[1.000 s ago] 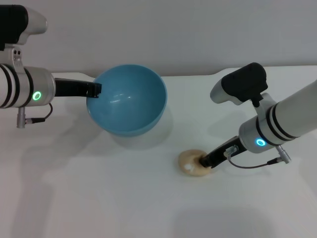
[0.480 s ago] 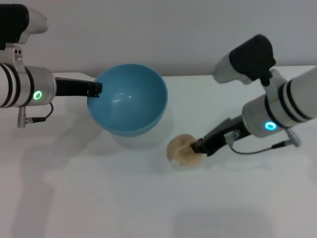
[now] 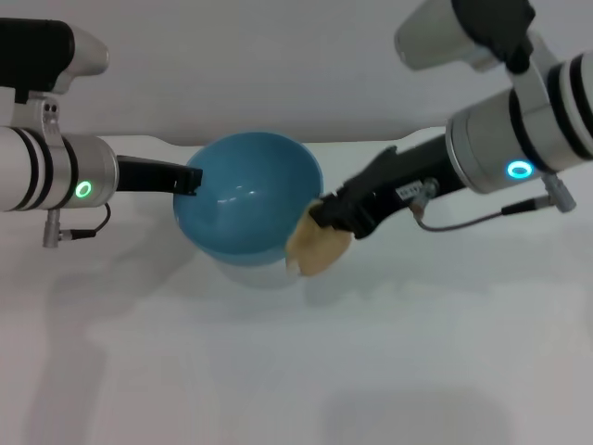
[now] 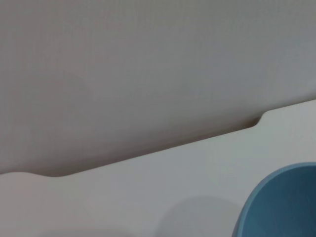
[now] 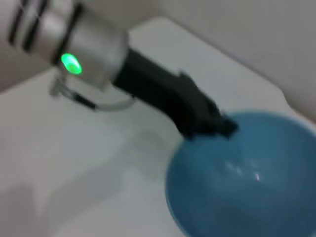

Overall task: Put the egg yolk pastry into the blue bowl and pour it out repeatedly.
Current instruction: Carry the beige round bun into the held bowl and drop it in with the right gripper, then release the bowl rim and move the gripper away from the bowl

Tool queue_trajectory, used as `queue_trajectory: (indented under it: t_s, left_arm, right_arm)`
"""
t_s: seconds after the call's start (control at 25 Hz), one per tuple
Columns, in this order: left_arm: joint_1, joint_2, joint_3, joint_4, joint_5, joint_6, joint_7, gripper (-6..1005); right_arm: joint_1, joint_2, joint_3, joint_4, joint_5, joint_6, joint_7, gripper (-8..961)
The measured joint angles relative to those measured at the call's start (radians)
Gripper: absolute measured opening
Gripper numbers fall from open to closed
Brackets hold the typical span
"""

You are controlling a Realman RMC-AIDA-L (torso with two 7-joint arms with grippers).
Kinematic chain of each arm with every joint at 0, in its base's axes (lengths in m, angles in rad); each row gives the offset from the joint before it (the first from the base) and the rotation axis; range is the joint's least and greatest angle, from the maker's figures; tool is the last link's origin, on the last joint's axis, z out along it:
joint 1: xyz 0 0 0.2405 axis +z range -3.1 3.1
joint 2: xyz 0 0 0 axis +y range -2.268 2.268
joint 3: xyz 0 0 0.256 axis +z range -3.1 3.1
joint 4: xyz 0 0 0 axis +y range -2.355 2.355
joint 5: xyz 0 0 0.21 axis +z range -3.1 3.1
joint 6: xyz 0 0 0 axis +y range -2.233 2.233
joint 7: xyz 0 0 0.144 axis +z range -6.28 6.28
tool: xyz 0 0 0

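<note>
The blue bowl, now held tilted off the table, will go down from my left gripper onto the bare white table (image 3: 321, 339) with the egg yolk pastry inside it.
The blue bowl (image 3: 243, 204) is held off the table by my left gripper (image 3: 190, 178), which is shut on its left rim. The bowl is tilted and its inside looks empty. It also shows in the left wrist view (image 4: 281, 202) and in the right wrist view (image 5: 247, 173), where the left gripper (image 5: 207, 123) grips the rim. My right gripper (image 3: 326, 221) is shut on the egg yolk pastry (image 3: 315, 247) and holds it in the air at the bowl's right rim.
The white table (image 3: 296, 362) spreads below both arms. A grey wall (image 3: 259, 65) stands right behind the table's far edge.
My right gripper has lifted the pastry off the table and carried it up and left to the bowl's right rim. The left gripper and bowl shifted slightly right.
</note>
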Motion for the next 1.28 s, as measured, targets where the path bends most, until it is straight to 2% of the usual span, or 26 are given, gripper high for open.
queue_trajectory:
  t_s: [0.12,0.2,0.56,1.08,1.16,1.28]
  left_arm:
    - [0.000,0.000,0.008,-0.001,0.000,0.000,-0.003,15]
    - [-0.001,-0.001,0.024,-0.002,0.000,-0.007,-0.003,15]
    - [-0.003,-0.001,0.029,0.000,0.000,-0.026,-0.003,16]
    - [-0.030,0.000,0.031,0.019,-0.005,-0.094,0.004,16]
    - [-0.031,0.000,0.030,0.020,-0.004,-0.098,0.005,16]
    - [-0.033,0.001,0.030,0.025,-0.004,-0.125,0.006,17]
  right_arm:
    - [0.006,-0.001,0.024,-0.014,0.007,-0.032,-0.004,9]
    - [0.005,0.000,0.056,0.015,0.011,-0.112,-0.005,9]
    - [0.005,0.000,0.056,0.042,0.028,-0.138,-0.011,9]
    - [0.107,0.004,0.025,0.228,0.029,-0.175,-0.028,65]
    - [0.104,0.003,0.038,0.218,0.027,-0.177,-0.023,126]
    - [0.067,0.002,0.144,0.142,0.023,-0.185,-0.009,216]
